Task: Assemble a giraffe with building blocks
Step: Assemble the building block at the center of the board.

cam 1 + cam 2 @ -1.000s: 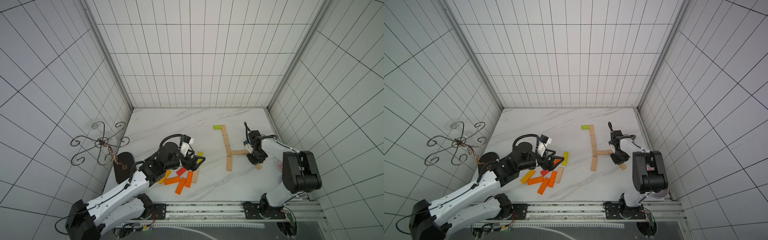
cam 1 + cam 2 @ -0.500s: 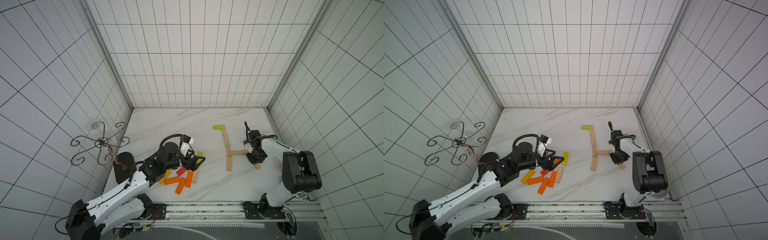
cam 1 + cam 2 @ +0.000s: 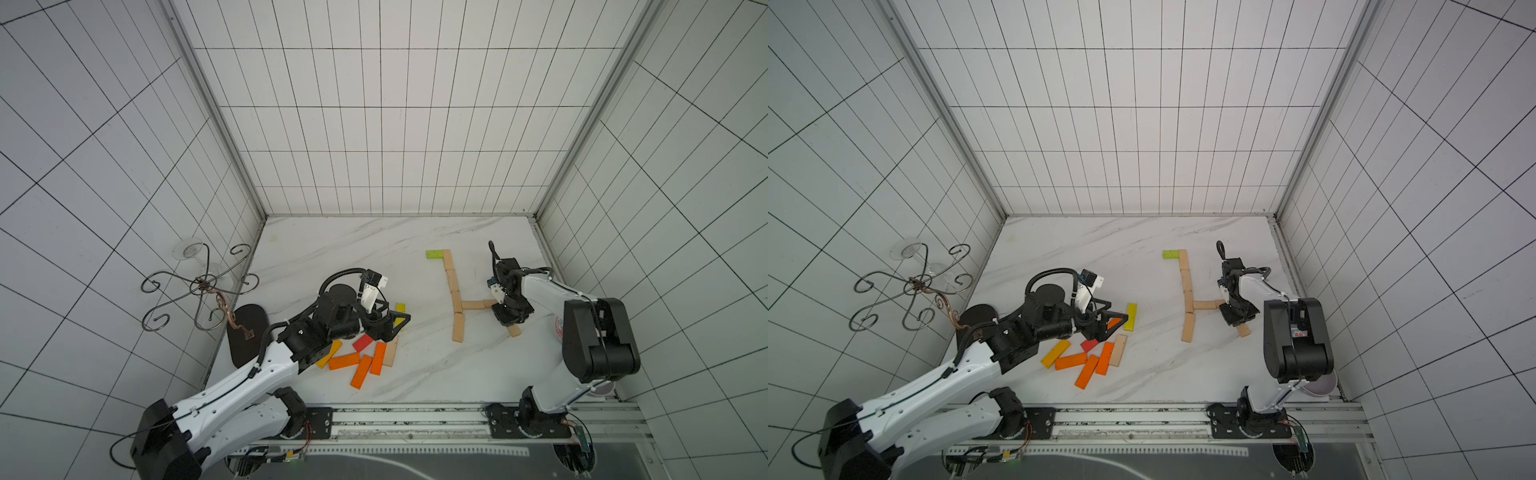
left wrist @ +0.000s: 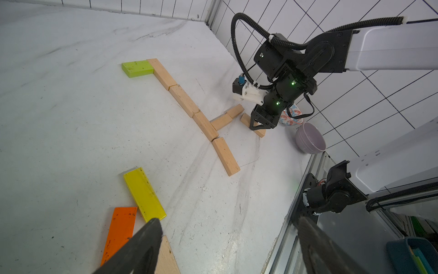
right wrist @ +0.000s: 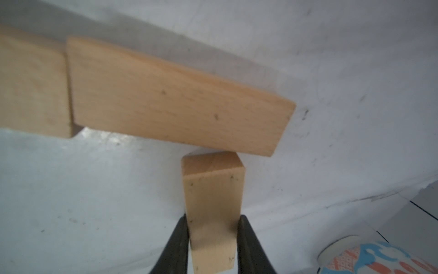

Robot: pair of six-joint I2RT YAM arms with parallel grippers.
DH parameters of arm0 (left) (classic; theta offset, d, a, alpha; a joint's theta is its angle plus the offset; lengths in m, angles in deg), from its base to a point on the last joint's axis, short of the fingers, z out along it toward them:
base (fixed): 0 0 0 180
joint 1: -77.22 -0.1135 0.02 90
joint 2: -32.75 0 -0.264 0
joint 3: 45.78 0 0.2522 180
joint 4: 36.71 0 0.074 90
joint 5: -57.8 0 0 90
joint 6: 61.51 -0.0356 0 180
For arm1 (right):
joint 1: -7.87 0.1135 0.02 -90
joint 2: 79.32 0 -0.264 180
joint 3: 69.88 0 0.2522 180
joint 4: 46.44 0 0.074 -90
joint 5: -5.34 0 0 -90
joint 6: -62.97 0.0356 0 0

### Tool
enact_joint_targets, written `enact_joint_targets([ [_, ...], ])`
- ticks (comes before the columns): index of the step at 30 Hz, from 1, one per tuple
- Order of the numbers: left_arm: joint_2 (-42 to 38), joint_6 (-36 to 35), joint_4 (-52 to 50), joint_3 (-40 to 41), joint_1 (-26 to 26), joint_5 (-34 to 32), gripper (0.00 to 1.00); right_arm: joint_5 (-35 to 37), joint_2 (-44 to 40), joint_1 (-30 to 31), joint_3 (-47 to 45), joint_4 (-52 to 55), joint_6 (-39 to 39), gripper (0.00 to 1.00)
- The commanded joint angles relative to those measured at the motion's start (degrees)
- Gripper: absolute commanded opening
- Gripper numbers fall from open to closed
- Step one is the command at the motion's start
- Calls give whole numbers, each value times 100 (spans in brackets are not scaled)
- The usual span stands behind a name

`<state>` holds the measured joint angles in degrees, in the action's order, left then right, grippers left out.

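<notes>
The robot's right gripper should release the plain wood block, now just short of the branch's end, on the table [image 3: 507,318] [image 5: 214,206] against the side of the branch's end block.
A flat giraffe figure lies on the marble table: a green block [image 3: 434,254] at the far end, a line of plain wood blocks [image 3: 452,282] running toward the front, and two plain blocks [image 3: 471,305] branching to the right. My right gripper [image 5: 212,218] is shut on another plain wood block [image 5: 213,189]. That block's far end sits just short of the branch's end block [image 5: 170,99]. My left gripper [image 4: 228,221] stands open and holds nothing. It hovers over a loose pile with orange blocks [image 3: 344,360], a red block [image 3: 363,343] and a yellow block [image 4: 144,194].
A purple bowl [image 4: 310,141] and a patterned cup [image 4: 290,117] stand by the right wall behind the right arm. A wire stand [image 3: 199,286] with a dark oval base [image 3: 245,334] is at the left edge. A metal rail [image 3: 407,419] runs along the front.
</notes>
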<state>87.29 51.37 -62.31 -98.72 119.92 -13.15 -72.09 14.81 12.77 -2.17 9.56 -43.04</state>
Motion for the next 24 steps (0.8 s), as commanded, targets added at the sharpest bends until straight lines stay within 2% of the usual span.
enact_joint_targets([
  [1,-58,-55,-38,41,10,-69,90,-142,207,37,315,-326,53,20],
  [24,-80,-51,-64,41,8,-85,90,-12,267,42,377,-393,133,22],
])
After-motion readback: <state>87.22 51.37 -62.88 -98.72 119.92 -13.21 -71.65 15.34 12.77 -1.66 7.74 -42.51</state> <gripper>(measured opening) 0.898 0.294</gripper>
